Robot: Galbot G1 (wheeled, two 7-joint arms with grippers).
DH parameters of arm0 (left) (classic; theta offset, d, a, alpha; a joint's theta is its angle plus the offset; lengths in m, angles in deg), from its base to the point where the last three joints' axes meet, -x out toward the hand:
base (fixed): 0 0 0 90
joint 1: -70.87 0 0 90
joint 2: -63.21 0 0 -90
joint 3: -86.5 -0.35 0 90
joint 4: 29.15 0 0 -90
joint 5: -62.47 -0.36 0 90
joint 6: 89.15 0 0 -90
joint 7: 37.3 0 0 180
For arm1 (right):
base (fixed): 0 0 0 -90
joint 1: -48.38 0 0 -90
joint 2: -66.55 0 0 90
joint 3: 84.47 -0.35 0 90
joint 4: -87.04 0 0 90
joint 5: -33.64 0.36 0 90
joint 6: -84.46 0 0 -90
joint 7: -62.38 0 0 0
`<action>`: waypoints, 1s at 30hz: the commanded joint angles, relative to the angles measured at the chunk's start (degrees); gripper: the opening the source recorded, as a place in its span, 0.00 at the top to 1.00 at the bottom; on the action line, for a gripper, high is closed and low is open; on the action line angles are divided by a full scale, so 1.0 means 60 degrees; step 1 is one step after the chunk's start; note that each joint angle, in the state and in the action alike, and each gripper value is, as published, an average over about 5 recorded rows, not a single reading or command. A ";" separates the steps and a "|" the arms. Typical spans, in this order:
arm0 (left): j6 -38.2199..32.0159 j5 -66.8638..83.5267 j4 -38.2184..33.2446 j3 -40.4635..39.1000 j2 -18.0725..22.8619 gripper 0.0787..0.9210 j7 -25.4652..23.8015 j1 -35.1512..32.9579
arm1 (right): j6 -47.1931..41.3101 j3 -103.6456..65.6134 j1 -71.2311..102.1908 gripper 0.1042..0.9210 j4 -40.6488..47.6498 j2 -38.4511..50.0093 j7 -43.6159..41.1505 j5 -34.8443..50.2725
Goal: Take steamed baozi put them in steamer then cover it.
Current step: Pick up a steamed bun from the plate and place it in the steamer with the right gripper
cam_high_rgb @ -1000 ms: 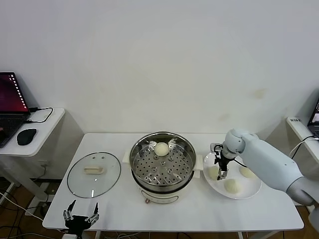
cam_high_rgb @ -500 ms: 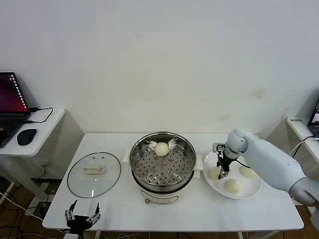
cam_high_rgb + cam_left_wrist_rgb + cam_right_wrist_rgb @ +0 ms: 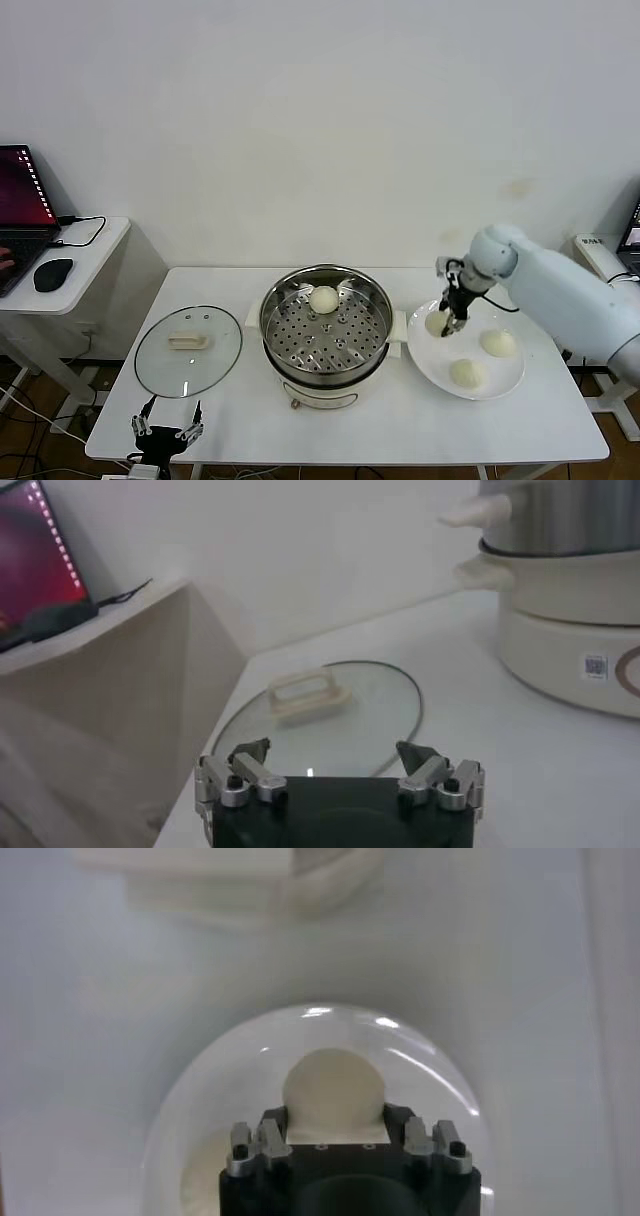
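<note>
Next, my right gripper lets go of the baozi next to the bun on the steamer's perforated tray [image 3: 286,324], toward the glass cover.
My right gripper [image 3: 452,318] is shut on one steamed baozi [image 3: 437,322], held a little above the left part of the white plate [image 3: 430,360]. The right wrist view shows this bun [image 3: 333,1086] clamped between the jaws of the right gripper [image 3: 333,1112], with the plate [image 3: 200,1108] below. Two more baozi [image 3: 497,343] [image 3: 465,373] lie on the plate. Another bun [image 3: 323,298] sits on the perforated tray at the back of the steamer [image 3: 300,385]. The glass cover [image 3: 188,350] lies flat to the steamer's left. My left gripper [image 3: 165,434] hangs open at the table's front left edge.
From the left wrist, the cover [image 3: 380,710] lies just beyond the open left gripper [image 3: 335,755], with the steamer's base [image 3: 570,630] farther off. A side desk with a laptop [image 3: 22,195] and a mouse [image 3: 53,273] stands on the left.
The right gripper has shut on the plate's left baozi and lifted it up and slightly toward the back. The left arm has barely moved.
</note>
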 commanded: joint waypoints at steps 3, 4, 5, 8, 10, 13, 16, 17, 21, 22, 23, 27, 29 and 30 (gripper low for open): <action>0.0017 -0.0047 -0.0207 -0.0013 0.0023 0.12 0.0007 -0.0007 | -0.0528 0.2226 -0.3635 0.40 -0.0823 -0.0231 -0.0325 0.2139; 0.0016 -0.0061 -0.0231 -0.0015 0.0030 0.12 0.0014 -0.0014 | -0.0576 0.2356 -0.3799 0.40 -0.0873 -0.0335 -0.0337 0.2253; 0.0015 -0.0075 -0.0259 -0.0016 0.0037 0.12 0.0018 -0.0023 | -0.0631 0.2478 -0.3961 0.40 -0.0926 -0.0439 -0.0351 0.2401; 0.0014 -0.0121 -0.0350 0.0003 0.0073 0.12 0.0025 -0.0042 | -0.0817 0.2821 -0.4423 0.40 -0.1057 -0.0801 -0.0398 0.3006; 0.0014 -0.0138 -0.0409 0.0040 0.0116 0.12 0.0021 -0.0042 | -0.0965 0.2938 -0.4619 0.40 -0.1141 -0.1058 -0.0421 0.3394; 0.0012 -0.0139 -0.0462 0.0116 0.0153 0.12 0.0019 -0.0029 | -0.1244 0.2992 -0.4705 0.40 -0.1324 -0.1480 -0.0424 0.3856; 0.0008 -0.0107 -0.0482 0.0186 0.0150 0.12 0.0031 -0.0010 | -0.1471 0.2989 -0.4562 0.40 -0.1406 -0.1943 -0.0374 0.4045; 0.0007 -0.0097 -0.0490 0.0200 0.0149 0.12 0.0037 -0.0007 | -0.1524 0.2972 -0.4469 0.40 -0.1401 -0.2099 -0.0347 0.4046; 0.0004 -0.0086 -0.0539 0.0218 0.0159 0.12 0.0053 -0.0041 | -0.1638 0.2835 -0.3948 0.40 -0.1272 -0.2681 -0.0233 0.3834; 0.0005 -0.0085 -0.0549 0.0220 0.0166 0.12 0.0052 -0.0051 | -0.1655 0.2803 -0.3800 0.40 -0.1224 -0.2827 -0.0209 0.3749; 0.0006 -0.0083 -0.0555 0.0228 0.0172 0.12 0.0048 -0.0056 | -0.1668 0.2781 -0.3675 0.40 -0.1178 -0.2960 -0.0186 0.3681; 0.0014 -0.0055 -0.0583 0.0271 0.0169 0.12 0.0032 -0.0041 | -0.1723 0.2744 -0.3221 0.40 -0.1018 -0.3437 -0.0107 0.3501; 0.0018 -0.0034 -0.0607 0.0291 0.0160 0.12 0.0023 -0.0030 | -0.1746 0.2740 -0.2981 0.40 -0.0906 -0.3661 -0.0075 0.3385; 0.0020 -0.0023 -0.0615 0.0297 0.0160 0.12 0.0019 -0.0021 | -0.1750 0.2741 -0.2870 0.40 -0.0836 -0.3761 -0.0057 0.3313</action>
